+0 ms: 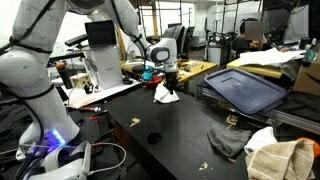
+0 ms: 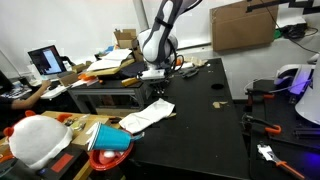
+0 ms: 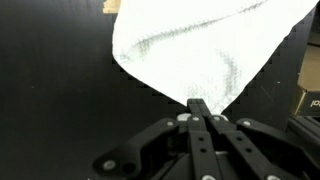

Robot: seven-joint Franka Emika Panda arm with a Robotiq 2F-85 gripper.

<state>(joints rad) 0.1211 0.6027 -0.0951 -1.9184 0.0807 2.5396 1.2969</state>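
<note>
My gripper is to let go of the white cloth, which trails over the table now, on the black table (image 1: 181, 117) between the round hole and the dark blue bin lid.
My gripper (image 3: 200, 105) is shut on a corner of a white cloth (image 3: 190, 45). The cloth hangs from the fingertips and spreads out over the black table (image 3: 50, 90). In an exterior view the gripper (image 1: 171, 80) holds the white cloth (image 1: 165, 94) just above the black table (image 1: 170, 135), with the cloth's lower part bunched on the surface. In the other exterior view the gripper (image 2: 158, 82) is low over the table (image 2: 200, 120) and the cloth (image 2: 147, 116) trails across the table's edge.
A grey cloth (image 1: 228, 141) and a beige towel (image 1: 280, 158) lie at the table's near end. A dark blue bin lid (image 1: 245, 88) sits beside it. A laptop (image 2: 46, 62), cardboard boxes (image 2: 125, 40) and a cluttered bench (image 2: 100, 95) stand nearby.
</note>
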